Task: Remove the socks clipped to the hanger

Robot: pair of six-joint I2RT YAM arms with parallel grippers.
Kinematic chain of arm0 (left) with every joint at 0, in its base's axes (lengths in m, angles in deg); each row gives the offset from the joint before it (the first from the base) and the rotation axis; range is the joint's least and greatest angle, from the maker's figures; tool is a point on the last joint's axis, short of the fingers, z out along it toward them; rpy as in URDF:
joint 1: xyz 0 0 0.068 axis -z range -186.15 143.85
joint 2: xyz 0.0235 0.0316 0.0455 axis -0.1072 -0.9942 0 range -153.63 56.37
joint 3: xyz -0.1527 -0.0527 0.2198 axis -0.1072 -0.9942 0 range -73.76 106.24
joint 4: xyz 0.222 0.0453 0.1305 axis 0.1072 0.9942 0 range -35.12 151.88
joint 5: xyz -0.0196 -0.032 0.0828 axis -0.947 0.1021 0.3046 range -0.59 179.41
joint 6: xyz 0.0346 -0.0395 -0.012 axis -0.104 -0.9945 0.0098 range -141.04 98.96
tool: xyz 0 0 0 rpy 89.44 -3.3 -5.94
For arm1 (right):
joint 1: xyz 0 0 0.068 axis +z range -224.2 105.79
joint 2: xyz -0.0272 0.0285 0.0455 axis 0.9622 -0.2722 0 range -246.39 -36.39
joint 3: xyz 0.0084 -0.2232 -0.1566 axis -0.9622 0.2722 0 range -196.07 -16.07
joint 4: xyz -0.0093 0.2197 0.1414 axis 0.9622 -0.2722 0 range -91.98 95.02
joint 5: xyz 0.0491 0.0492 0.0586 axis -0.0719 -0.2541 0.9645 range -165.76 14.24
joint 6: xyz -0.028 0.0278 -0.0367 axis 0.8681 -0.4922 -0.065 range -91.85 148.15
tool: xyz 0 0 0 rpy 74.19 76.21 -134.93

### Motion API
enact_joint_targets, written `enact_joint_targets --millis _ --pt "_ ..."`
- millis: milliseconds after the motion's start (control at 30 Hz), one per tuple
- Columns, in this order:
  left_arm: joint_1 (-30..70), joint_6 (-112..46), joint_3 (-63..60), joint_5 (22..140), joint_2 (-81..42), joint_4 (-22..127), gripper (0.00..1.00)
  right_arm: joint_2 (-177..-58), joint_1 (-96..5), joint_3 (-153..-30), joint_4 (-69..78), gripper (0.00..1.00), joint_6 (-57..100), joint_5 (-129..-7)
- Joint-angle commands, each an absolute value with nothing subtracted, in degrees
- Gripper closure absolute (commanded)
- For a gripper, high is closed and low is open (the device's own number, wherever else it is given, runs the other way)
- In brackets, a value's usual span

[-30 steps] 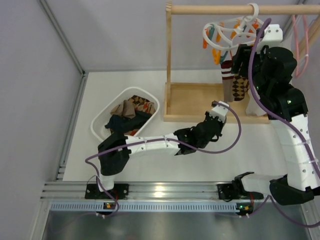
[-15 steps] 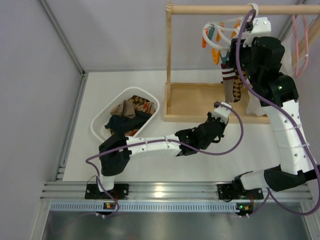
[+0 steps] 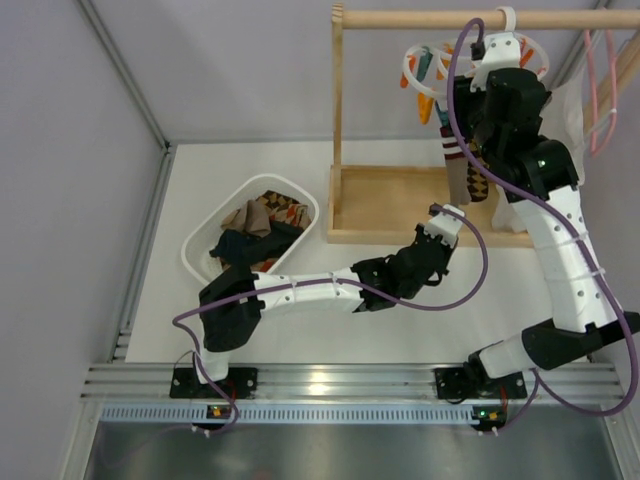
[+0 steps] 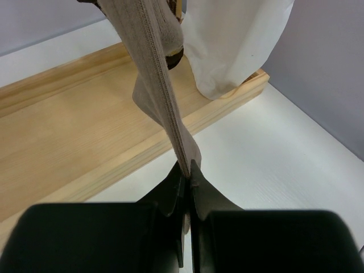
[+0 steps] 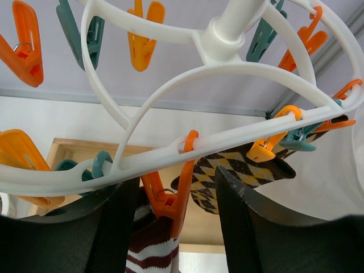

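The robot's left gripper will set the striped sock down on the argyle sock at the far end of the white basket (image 3: 281,210).
The white ring hanger (image 3: 468,62) hangs from the wooden rail, with orange and teal clothespins. A red-white striped sock (image 3: 457,160) and an argyle sock (image 3: 481,178) hang from it. In the right wrist view, my right gripper (image 5: 175,222) is open, its fingers either side of the orange clothespin (image 5: 170,196) that holds the striped sock (image 5: 153,253), just under the hanger ring (image 5: 239,68). The argyle sock (image 5: 239,170) hangs behind on another orange pin. My left gripper (image 4: 187,170) is shut on the tan lower end of the striped sock (image 4: 153,74), pulled taut below the rack.
A white basket (image 3: 200,238) with several removed socks sits at the left. The wooden rack base (image 3: 385,200) and rail (image 3: 420,18) stand at the back. A white cloth (image 4: 233,40) hangs at the right, and a thin pink hanger (image 3: 600,85) beyond it.
My right arm has moved left and slightly toward the back, to the hanger, bringing its open fingers around the orange clothespin. My left arm has barely moved and keeps its hold on the sock.
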State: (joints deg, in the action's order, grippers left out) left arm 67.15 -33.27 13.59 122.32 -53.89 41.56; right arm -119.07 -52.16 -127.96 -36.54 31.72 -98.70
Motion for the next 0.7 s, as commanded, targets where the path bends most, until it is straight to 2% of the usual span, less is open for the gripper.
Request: enact_joint_targets --millis 0,267,667 --pt "67.7 -32.8 16.0 122.7 -54.4 39.4 1.0 -118.8 -50.2 -130.4 -34.8 0.49 33.1 -102.7" --pt "67.7 -32.8 15.9 122.7 -54.5 39.4 1.0 -117.3 -45.4 -126.6 -30.9 0.52 34.6 -114.0" --pt "67.7 -33.1 15.7 122.4 -53.9 39.4 1.0 -117.7 -44.5 -124.9 -27.9 0.55 36.7 -119.3"
